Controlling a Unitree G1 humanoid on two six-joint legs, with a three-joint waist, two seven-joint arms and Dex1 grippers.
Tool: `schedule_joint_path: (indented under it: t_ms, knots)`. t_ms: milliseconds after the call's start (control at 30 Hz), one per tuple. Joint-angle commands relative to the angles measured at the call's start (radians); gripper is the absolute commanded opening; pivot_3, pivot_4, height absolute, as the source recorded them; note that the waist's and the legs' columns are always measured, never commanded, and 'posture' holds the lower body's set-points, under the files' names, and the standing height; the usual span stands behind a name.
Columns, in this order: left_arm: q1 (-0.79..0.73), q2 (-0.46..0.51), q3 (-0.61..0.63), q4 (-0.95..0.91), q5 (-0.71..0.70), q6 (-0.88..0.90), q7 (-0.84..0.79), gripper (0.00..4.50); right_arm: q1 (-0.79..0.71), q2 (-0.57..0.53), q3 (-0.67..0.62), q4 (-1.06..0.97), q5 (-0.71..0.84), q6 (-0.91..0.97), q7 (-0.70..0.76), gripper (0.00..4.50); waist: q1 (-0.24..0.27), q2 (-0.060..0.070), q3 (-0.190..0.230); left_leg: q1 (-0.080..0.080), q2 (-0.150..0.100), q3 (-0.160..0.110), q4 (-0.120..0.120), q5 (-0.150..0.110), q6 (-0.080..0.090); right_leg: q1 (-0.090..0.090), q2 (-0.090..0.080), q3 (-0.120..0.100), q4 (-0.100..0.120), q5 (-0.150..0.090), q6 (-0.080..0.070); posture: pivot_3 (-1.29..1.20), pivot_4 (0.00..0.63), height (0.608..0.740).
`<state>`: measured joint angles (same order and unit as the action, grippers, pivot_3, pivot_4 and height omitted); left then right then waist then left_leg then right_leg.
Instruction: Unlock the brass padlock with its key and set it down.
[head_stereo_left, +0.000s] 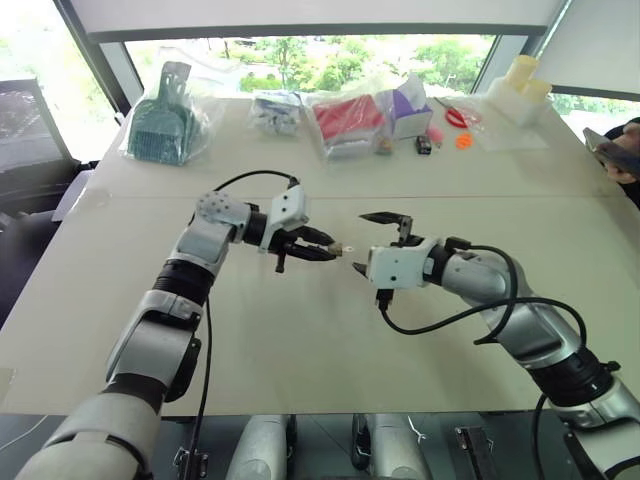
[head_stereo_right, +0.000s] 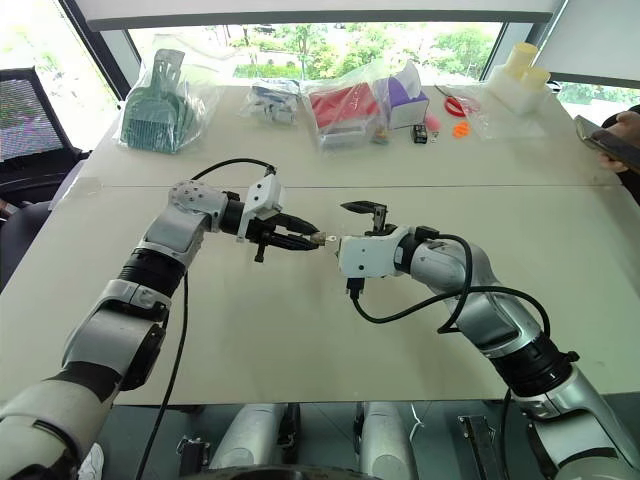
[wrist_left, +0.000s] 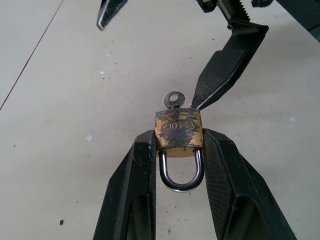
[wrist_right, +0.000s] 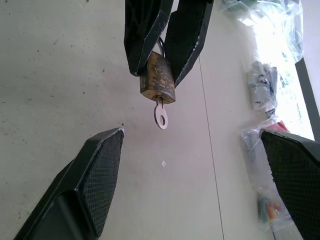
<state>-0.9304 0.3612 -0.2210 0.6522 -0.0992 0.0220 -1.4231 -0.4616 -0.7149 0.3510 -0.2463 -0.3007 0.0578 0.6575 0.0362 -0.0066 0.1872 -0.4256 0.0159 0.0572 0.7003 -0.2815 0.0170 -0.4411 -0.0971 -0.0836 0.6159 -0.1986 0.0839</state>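
The padlock's shackle is between my left gripper's fingers, so my right gripper should grip the padlock's body (wrist_right: 158, 94) by the key end before my left gripper opens.
My left gripper (wrist_left: 178, 141) is shut on the brass padlock (wrist_left: 177, 129), pinching its body from both sides with the silvery shackle turned back toward the wrist. The key (wrist_left: 173, 99) sticks out of the padlock's keyhole, away from the fingers. Both hang above the middle of the table (head_stereo_left: 300, 330). My right gripper (wrist_right: 190, 135) faces the left one and stands open, its fingers (wrist_right: 100, 170) spread wide on either side of the key (wrist_right: 160, 116) without touching it. In the head view the right gripper (head_stereo_left: 360, 241) sits just right of the padlock (head_stereo_left: 341, 249).
Along the table's far edge lie a bagged teal dustpan (head_stereo_left: 160, 120), a bagged red item (head_stereo_left: 348, 120), a purple box (head_stereo_left: 410, 108), red scissors (head_stereo_left: 455, 117) and white containers (head_stereo_left: 522, 85). A person's hand with a phone (head_stereo_left: 612, 150) is at the right edge.
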Motion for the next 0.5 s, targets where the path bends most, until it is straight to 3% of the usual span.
schedule_joint_path:
  t_ms: [33,200,500]
  knots:
    - [-0.027,-0.007,0.017,-0.038,-0.023,0.002,0.006,0.72,-0.032,0.023,-0.017,-0.002,-0.017,-0.028,0.003,2.56,0.0,0.0,0.0,0.0,0.0,0.0,0.0,0.0,0.0,0.0,0.0,0.0,0.0,0.0,0.0,0.0,0.15,0.74]
    - [-0.022,-0.021,0.017,-0.055,-0.028,0.014,0.013,0.72,-0.032,0.047,-0.023,0.014,-0.03,-0.044,0.007,0.05,0.0,0.0,0.0,0.0,0.0,0.001,0.0,0.0,0.0,0.0,0.0,0.0,0.0,0.0,0.0,0.0,0.15,0.74]
    - [-0.012,-0.031,0.025,-0.087,-0.026,-0.024,0.029,0.72,-0.036,0.076,-0.041,0.016,0.004,-0.02,0.053,0.05,-0.001,0.0,0.0,0.0,0.0,0.001,0.0,0.0,0.0,0.0,0.0,0.0,0.0,0.0,0.0,0.0,0.15,0.74]
